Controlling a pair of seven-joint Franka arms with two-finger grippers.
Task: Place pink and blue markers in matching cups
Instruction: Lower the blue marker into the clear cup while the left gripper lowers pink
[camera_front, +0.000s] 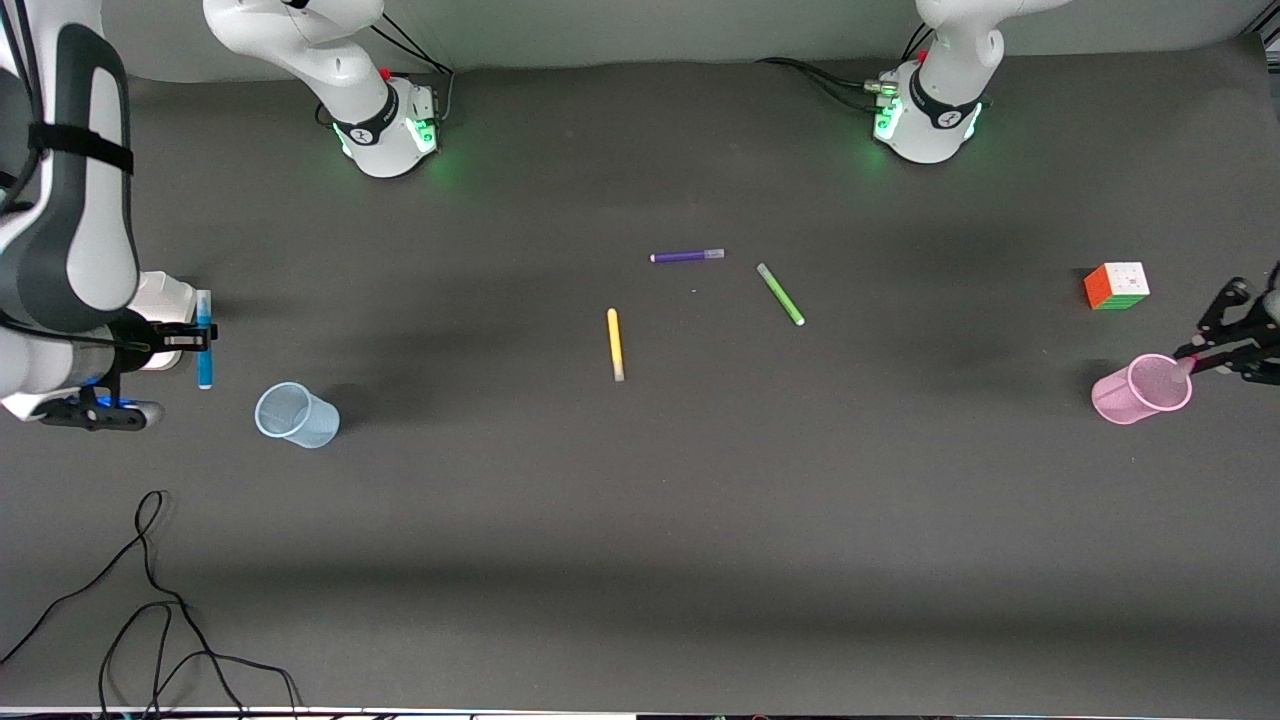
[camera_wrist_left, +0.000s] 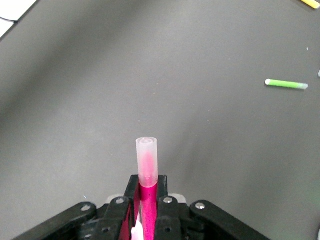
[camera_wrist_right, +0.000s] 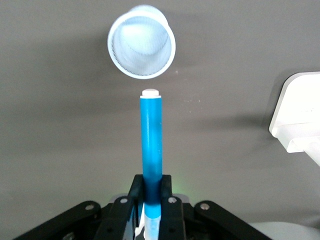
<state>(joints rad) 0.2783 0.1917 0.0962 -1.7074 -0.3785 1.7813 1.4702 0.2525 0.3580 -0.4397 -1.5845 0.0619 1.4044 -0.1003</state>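
Observation:
Next, I lower the pink marker, now still well above the cup, and release it from my left gripper inside the pink cup (camera_front: 1161, 373), leaning on the cup's rim.
My right gripper (camera_front: 190, 338) is shut on the blue marker (camera_front: 204, 340) and holds it above the table at the right arm's end, beside the pale blue cup (camera_front: 297, 414). In the right wrist view the gripper (camera_wrist_right: 151, 187) grips the blue marker (camera_wrist_right: 151, 140), which points toward the upright blue cup (camera_wrist_right: 142, 42). My left gripper (camera_front: 1222, 352) is shut on the pink marker (camera_front: 1187, 365), whose end is still well above the pink cup's rim (camera_front: 1142, 388). The left wrist view shows the gripper (camera_wrist_left: 147, 186) and the pink marker (camera_wrist_left: 147, 165); the pink cup is out of that view.
A yellow pen (camera_front: 615, 344), a green pen (camera_front: 780, 293) and a purple pen (camera_front: 687, 256) lie mid-table. A colour cube (camera_front: 1117, 286) sits farther from the front camera than the pink cup. A black cable (camera_front: 150, 600) loops near the table's front edge.

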